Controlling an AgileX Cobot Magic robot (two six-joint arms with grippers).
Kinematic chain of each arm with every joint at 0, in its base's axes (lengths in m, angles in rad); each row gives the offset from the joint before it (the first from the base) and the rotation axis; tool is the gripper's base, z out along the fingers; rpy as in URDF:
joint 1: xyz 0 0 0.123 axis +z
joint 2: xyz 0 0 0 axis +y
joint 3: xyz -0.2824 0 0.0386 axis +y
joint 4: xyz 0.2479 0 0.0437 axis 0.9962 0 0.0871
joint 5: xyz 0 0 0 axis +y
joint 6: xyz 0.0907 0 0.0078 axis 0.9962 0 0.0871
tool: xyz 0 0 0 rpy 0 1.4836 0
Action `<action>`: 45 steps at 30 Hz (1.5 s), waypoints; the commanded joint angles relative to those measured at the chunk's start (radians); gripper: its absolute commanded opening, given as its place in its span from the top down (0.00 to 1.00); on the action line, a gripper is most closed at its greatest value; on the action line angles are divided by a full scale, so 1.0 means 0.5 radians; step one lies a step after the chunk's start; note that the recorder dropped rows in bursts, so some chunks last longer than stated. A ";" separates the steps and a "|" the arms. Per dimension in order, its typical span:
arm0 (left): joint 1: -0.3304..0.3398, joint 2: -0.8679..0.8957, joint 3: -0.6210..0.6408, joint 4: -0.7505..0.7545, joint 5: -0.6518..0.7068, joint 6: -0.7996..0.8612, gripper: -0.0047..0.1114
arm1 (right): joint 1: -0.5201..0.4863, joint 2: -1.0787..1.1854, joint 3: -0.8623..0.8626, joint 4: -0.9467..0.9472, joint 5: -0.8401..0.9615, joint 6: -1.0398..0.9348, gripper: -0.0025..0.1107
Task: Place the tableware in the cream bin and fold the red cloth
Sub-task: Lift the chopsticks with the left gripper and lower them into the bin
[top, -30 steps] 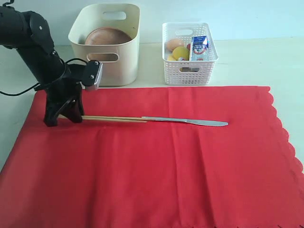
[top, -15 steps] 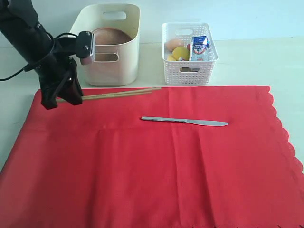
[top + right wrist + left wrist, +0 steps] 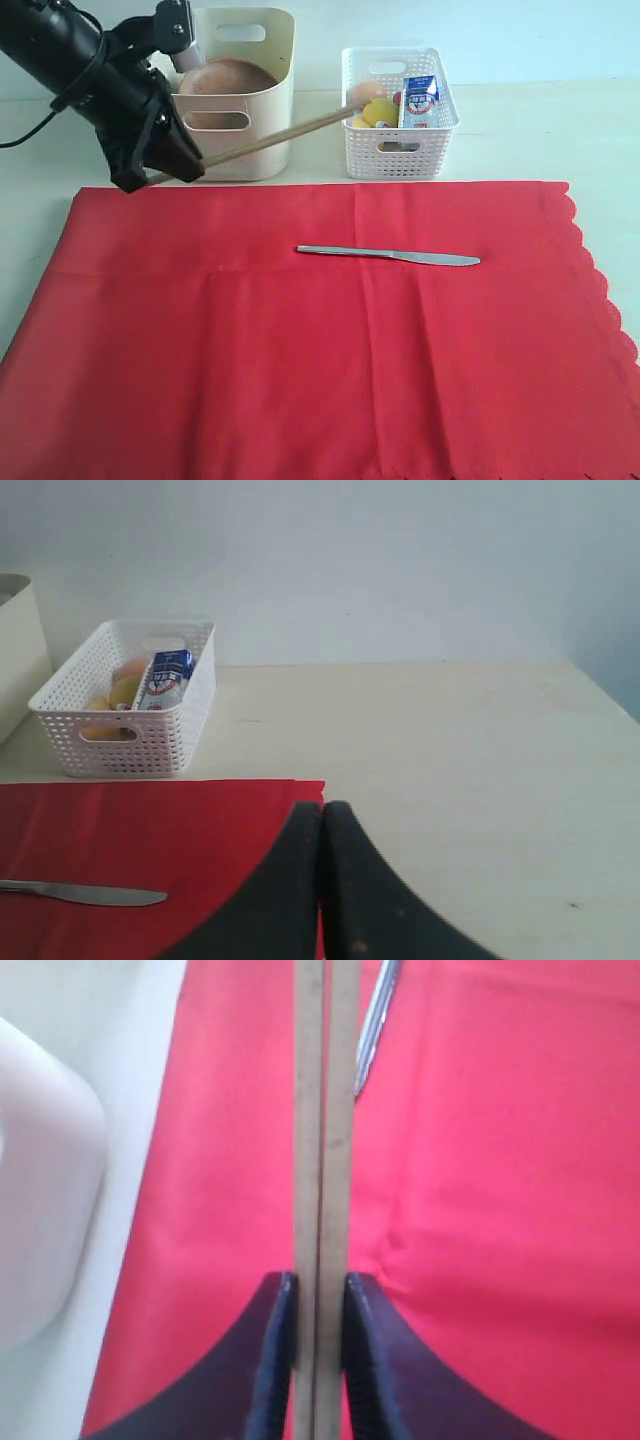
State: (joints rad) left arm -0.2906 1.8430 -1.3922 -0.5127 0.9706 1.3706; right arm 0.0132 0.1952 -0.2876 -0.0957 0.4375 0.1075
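Observation:
Next, my left gripper releases the wooden chopsticks next to the brown plate, against the cream bin's side nearest the white basket (image 3: 272, 52). The chopsticks are now lifted in front of the cream bin.
My left gripper (image 3: 160, 165) (image 3: 318, 1280) is shut on the pair of wooden chopsticks (image 3: 275, 138) (image 3: 325, 1140), lifted above the table in front of the cream bin (image 3: 268, 95). The chopsticks slant up to the right toward the white basket. The brown wooden plate (image 3: 228, 78) leans inside the cream bin. A metal knife (image 3: 390, 255) (image 3: 372, 1030) (image 3: 80, 892) lies flat on the red cloth (image 3: 320, 340) (image 3: 150, 830), which is spread out. My right gripper (image 3: 322, 806) is shut on nothing, off the cloth's right side, and out of the exterior view.
A white lattice basket (image 3: 400, 140) (image 3: 125, 730) right of the cream bin holds a milk carton (image 3: 420, 100) (image 3: 168, 678) and yellow and orange food. Bare pale table (image 3: 450, 740) stretches to the right of the cloth.
My left arm has raised the chopsticks off the cloth and carried them back toward the cream bin, tilting their free ends upward. The knife has stayed put.

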 commanded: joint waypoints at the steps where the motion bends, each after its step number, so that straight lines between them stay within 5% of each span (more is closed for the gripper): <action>1: -0.003 -0.104 0.002 -0.139 -0.119 -0.016 0.90 | -0.006 0.005 0.001 0.035 0.008 -0.003 0.98; 13: 0.023 -0.296 -0.028 -0.649 -0.513 -0.051 0.90 | -0.006 0.005 0.001 0.071 0.016 -0.003 0.98; 20: 0.214 -0.345 -0.028 -1.252 -0.858 -0.028 0.91 | -0.006 0.005 0.001 0.180 0.016 -0.003 0.98; 31: 0.344 -0.056 -0.108 -2.236 -0.894 0.587 0.96 | -0.006 0.005 0.001 0.179 0.013 -0.003 0.98; 45: 0.344 0.571 -0.392 -2.365 -0.838 0.668 0.96 | -0.006 0.005 0.001 0.179 0.013 -0.021 0.98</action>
State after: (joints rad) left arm -0.1206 2.0849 -1.5575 -1.6808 0.5286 1.6957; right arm 0.0132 0.1952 -0.2876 -0.0104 0.4510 0.1075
